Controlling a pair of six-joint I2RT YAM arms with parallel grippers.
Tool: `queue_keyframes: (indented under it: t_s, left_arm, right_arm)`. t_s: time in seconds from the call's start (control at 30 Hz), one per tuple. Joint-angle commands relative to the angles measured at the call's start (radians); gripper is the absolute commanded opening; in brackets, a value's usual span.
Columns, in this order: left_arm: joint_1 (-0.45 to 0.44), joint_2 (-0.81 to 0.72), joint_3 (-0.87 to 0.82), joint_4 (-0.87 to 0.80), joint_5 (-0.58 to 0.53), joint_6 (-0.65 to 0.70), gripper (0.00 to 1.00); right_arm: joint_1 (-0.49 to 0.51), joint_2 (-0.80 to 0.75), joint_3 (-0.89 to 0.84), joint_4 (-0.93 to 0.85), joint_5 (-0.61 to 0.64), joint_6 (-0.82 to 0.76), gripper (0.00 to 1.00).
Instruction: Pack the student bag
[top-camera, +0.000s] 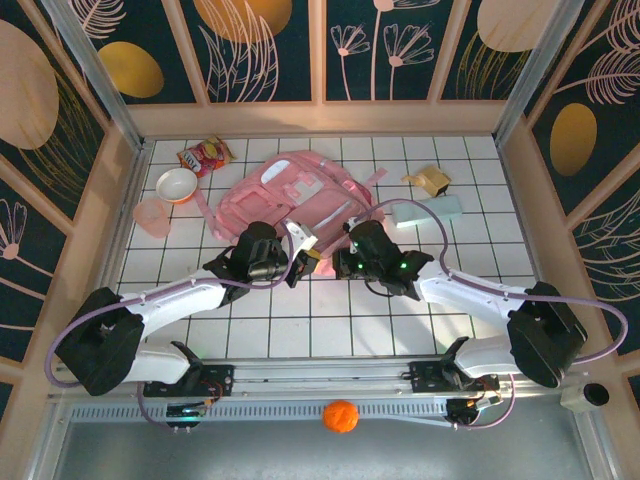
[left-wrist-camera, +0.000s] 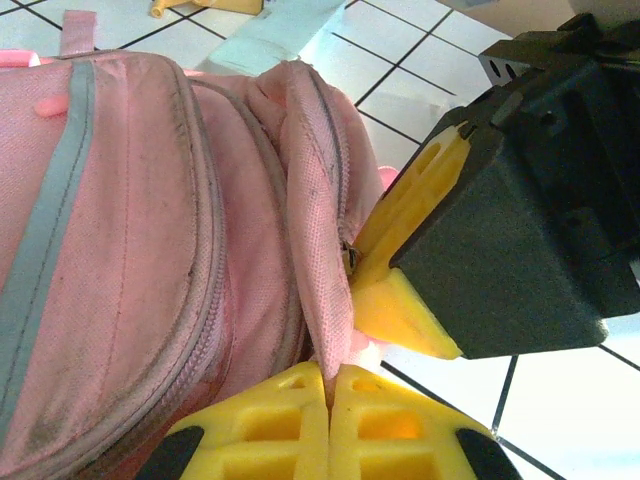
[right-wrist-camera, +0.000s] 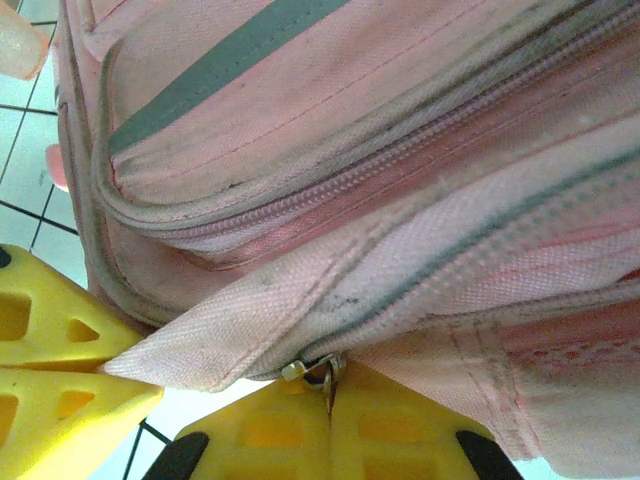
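Next, my left gripper takes the zipper's edge (right-wrist-camera: 268, 373) beside the pull before my right gripper draws the pull, as it pinches only the tip of the bag's fold now.
The student bag (top-camera: 290, 190), a light-pink backpack, lies flat in the middle of the tiled table. Both grippers meet at its near edge. My left gripper (top-camera: 308, 260) (left-wrist-camera: 328, 378) is shut on a raised fold of the bag's pink fabric (left-wrist-camera: 320, 250) beside a zipper line. My right gripper (top-camera: 342, 264) (right-wrist-camera: 330, 388) is shut on the small metal zipper pull (right-wrist-camera: 315, 370) at the end of that zipper. The bag's pockets (right-wrist-camera: 350, 120) look zipped closed. In the left wrist view the right gripper's yellow finger (left-wrist-camera: 400, 310) presses against the same fold.
A white bowl (top-camera: 177, 184), a pink cup (top-camera: 152, 215) and a snack packet (top-camera: 205, 155) sit left of the bag. A pale green box (top-camera: 427, 211) and a tan object (top-camera: 430, 180) lie to its right. An orange ball (top-camera: 341, 416) rests below the arm bases.
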Motion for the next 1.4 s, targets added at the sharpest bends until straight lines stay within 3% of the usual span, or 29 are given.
queue_keyframes:
  t_s: [0.0, 0.13, 0.33, 0.5, 0.67, 0.77, 0.8, 0.87, 0.9, 0.93, 1.0, 1.17, 1.37]
  left_arm:
    - [-0.003, -0.019, 0.026, 0.032, -0.007, 0.013, 0.00]
    - [0.004, -0.014, 0.035, -0.039, -0.069, 0.065, 0.00]
    - [0.029, -0.023, 0.032, -0.105, -0.120, 0.124, 0.00]
    - [0.029, -0.017, 0.031, -0.152, -0.149, 0.182, 0.00]
    - [0.034, -0.032, 0.040, -0.276, -0.266, 0.274, 0.00]
    - [0.036, -0.053, 0.039, -0.335, -0.328, 0.327, 0.00]
    - [0.036, -0.055, 0.046, -0.344, -0.314, 0.338, 0.09]
    - [0.035, -0.058, 0.059, -0.338, -0.197, 0.355, 0.41]
    - [0.033, -0.059, 0.059, -0.313, -0.134, 0.355, 0.52]
    - [0.026, -0.058, 0.050, -0.271, -0.080, 0.351, 0.61]
    - [-0.004, -0.048, 0.027, -0.172, -0.031, 0.353, 0.66]
    - [-0.060, 0.061, 0.052, -0.069, -0.039, 0.435, 0.66]
    - [-0.064, 0.173, 0.108, -0.056, -0.032, 0.504, 0.50]
  right_arm:
    - [-0.027, -0.008, -0.004, -0.091, 0.085, -0.018, 0.00]
    - [-0.049, -0.048, 0.006, -0.153, 0.100, -0.059, 0.00]
    - [-0.117, -0.081, 0.006, -0.215, -0.022, -0.147, 0.00]
    - [-0.121, -0.059, 0.020, -0.241, -0.036, -0.172, 0.00]
    - [-0.129, -0.048, 0.010, -0.247, -0.016, -0.155, 0.00]
    - [-0.087, -0.037, 0.017, -0.199, -0.069, -0.127, 0.00]
    - [-0.066, -0.033, 0.016, -0.177, -0.078, -0.121, 0.00]
    - [-0.034, -0.016, 0.018, -0.150, -0.083, -0.103, 0.00]
    - [-0.034, -0.012, 0.016, -0.139, -0.091, -0.095, 0.00]
    - [-0.033, -0.008, 0.007, -0.124, -0.103, -0.087, 0.00]
    - [-0.033, -0.005, -0.011, -0.097, -0.123, -0.076, 0.00]
    - [-0.030, -0.007, -0.020, -0.081, -0.146, -0.067, 0.00]
    - [-0.036, -0.025, -0.016, -0.095, -0.152, -0.082, 0.00]
